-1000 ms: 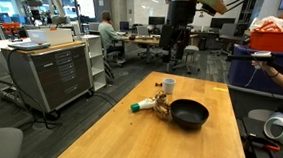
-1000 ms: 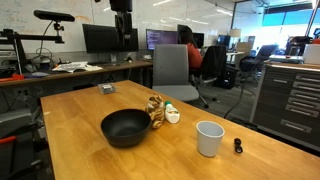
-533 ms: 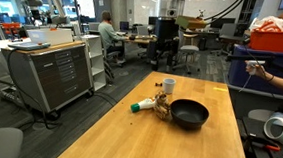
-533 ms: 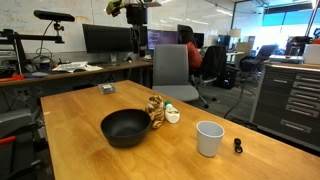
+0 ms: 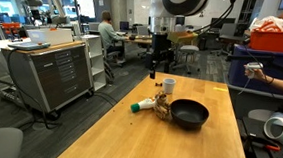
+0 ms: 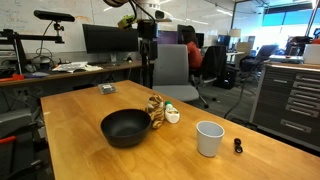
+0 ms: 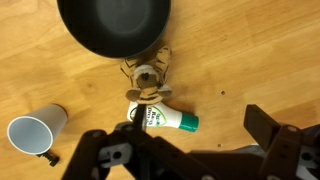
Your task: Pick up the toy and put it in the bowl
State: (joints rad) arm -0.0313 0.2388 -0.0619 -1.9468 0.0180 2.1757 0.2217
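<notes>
I will next bring my gripper down to the toy's head (image 5: 161, 98) (image 7: 148, 82), which is beside the black bowl, and close it there.
The toy (image 7: 150, 75) is a small brown-and-tan lumpy figure on the wooden table, touching the rim of the black bowl (image 7: 113, 25). Both exterior views show the toy (image 5: 161, 105) (image 6: 156, 108) beside the bowl (image 5: 189, 114) (image 6: 126, 127). My gripper (image 7: 185, 150) is open and empty, with dark fingers at the bottom of the wrist view. It hangs well above the table in both exterior views (image 5: 159, 58) (image 6: 149, 45), high over the toy.
A white bottle with a green cap (image 7: 165, 120) (image 5: 140, 106) lies right next to the toy. A white cup (image 7: 35, 130) (image 6: 209, 138) stands nearby. A small black object (image 6: 237, 146) and a grey item (image 6: 106, 89) lie on the table. Office chairs and desks surround it.
The arm has swung across and come lower, bringing the gripper over the toy and bowl. The objects on the table have not moved.
</notes>
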